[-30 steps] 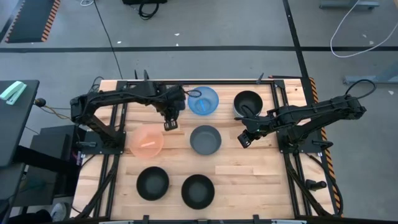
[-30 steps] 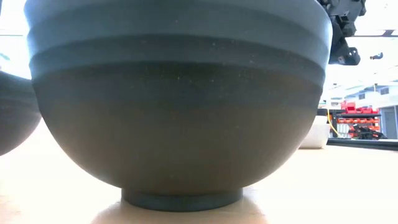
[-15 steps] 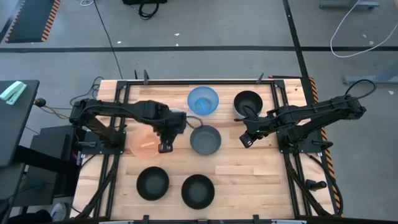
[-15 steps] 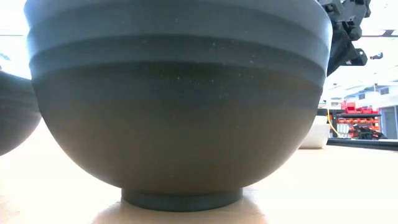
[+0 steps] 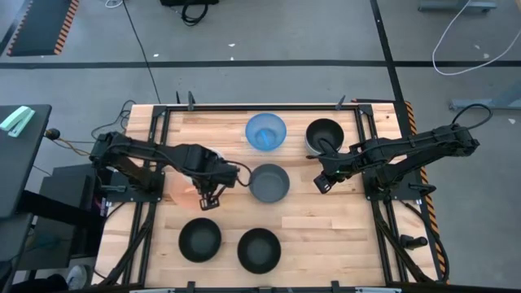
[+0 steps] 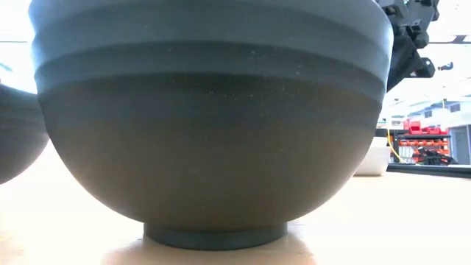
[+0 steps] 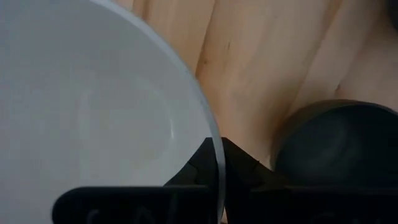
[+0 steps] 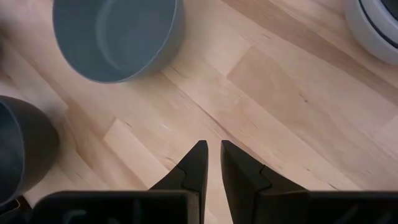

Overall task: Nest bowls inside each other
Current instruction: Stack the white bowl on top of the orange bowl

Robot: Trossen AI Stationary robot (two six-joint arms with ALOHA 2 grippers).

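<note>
Next, my left gripper releases the white bowl close beside the dark grey bowl.
The translucent pink-orange bowl [image 5: 186,187] sits upright on the table's left-middle; the pale bowl in the left wrist view [image 7: 93,112] is another, white one. My left gripper [image 5: 207,198] is shut on a white bowl's rim. The dark grey bowl [image 5: 269,182] stands at the middle and the blue bowl [image 5: 265,131] behind it. Two black bowls [image 5: 199,239] [image 5: 259,249] stand near the near edge. A third black bowl [image 5: 324,134] sits far right, nested in a pale bowl [image 8: 380,25]. My right gripper [image 5: 321,182] hovers part open, right of the dark grey bowl [image 8: 115,37]. My left gripper has a white bowl's rim [image 7: 214,146] between its two fingers, one finger inside the bowl and one outside. The fingers come from above, pointing down. The gripped bowl is held up in the air above the table.
Bare wood lies between the dark grey bowl and the near black bowls, and along the table's right-near part [image 5: 326,236]. In the low view one near black bowl [image 6: 213,110] fills the picture, with the other [image 6: 15,132] at its left edge.
My left gripper has moved from beside the blue bowl toward the table's near edge, carrying the white bowl at about the same height. The pink-orange bowl has stayed where it was.
</note>
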